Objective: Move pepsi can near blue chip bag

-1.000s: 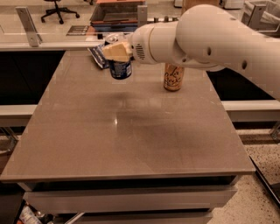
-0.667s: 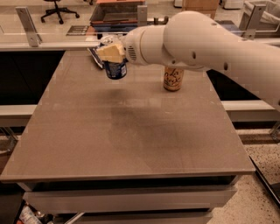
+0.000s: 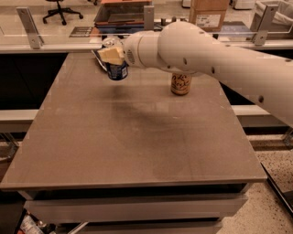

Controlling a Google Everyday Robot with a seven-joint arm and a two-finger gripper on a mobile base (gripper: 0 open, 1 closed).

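Note:
My gripper needs to let go of the pepsi can on the brown table (image 3: 112, 82), just in front of the blue chip bag.
My gripper (image 3: 113, 55) is at the back left of the table, shut on the pepsi can (image 3: 117, 71). The can is dark blue with white lettering and hangs upright just above the table top. The blue chip bag (image 3: 100, 57) lies right behind and to the left of the can. Only a dark sliver of it shows past my gripper and the can. The white arm reaches in from the right and hides the rest of the bag.
A gold-tan can (image 3: 181, 84) stands upright at the back right of the brown table (image 3: 137, 137), under my arm. Beyond the far edge runs a counter with metal posts (image 3: 28, 27) and a cardboard box (image 3: 208, 13).
My gripper has carried the pepsi can a little to the left, closer to the chip bag. The gold-tan can has not moved.

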